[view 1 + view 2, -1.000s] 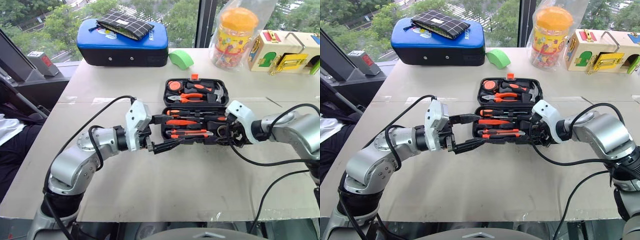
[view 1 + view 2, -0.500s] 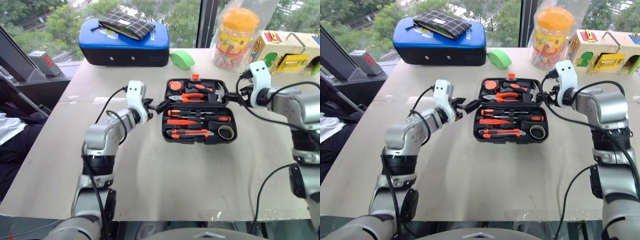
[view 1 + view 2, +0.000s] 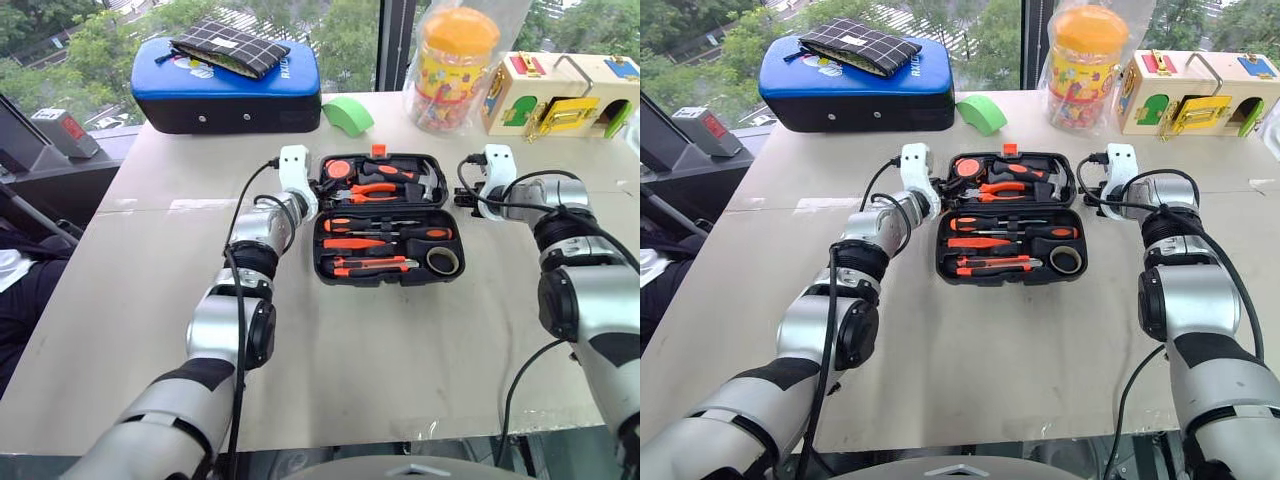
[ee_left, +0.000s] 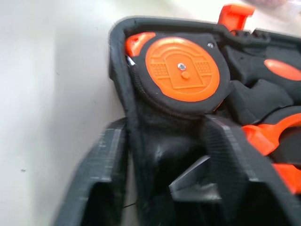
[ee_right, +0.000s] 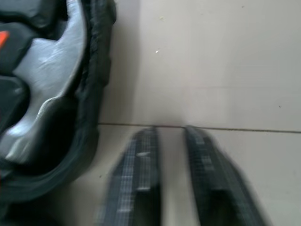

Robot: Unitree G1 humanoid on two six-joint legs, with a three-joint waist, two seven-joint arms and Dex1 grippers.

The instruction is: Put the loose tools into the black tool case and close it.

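Note:
I have my right gripper slightly open beside the tool case's far half. I will take the case's rim (image 5: pixel 92 101) by the hammer before both grippers swing the far half shut.
The black tool case (image 3: pixel 324 245) lies open in the middle of the table. In its near half, the loose tools rest in their recesses: two screwdrivers (image 3: pixel 385 226) and the utility knife (image 3: pixel 376 265). The far half holds an orange tape measure (image 4: pixel 183 70), pliers and a hammer. My left gripper (image 3: pixel 312 196) is at the far half's left end. One finger (image 4: pixel 101 179) is outside the rim and the other (image 4: pixel 230 160) inside, not shut on that edge. My right gripper (image 3: pixel 463 193) is slightly open and empty, over bare table just off the case's right end (image 5: pixel 87 70).
A blue-topped padded case (image 3: pixel 225 90) with a checked pouch (image 3: pixel 222 48) stands at the back left, next to a green object (image 3: pixel 347 114). A jar with an orange lid (image 3: pixel 450 70) and a wooden latch box (image 3: pixel 560 92) stand at the back right. A roll of black tape (image 3: pixel 441 261) sits in the case.
Both arms have reached forward, from beside the case's near half to the two ends of its far half. The left gripper has closed partway, but is still open around the rim.

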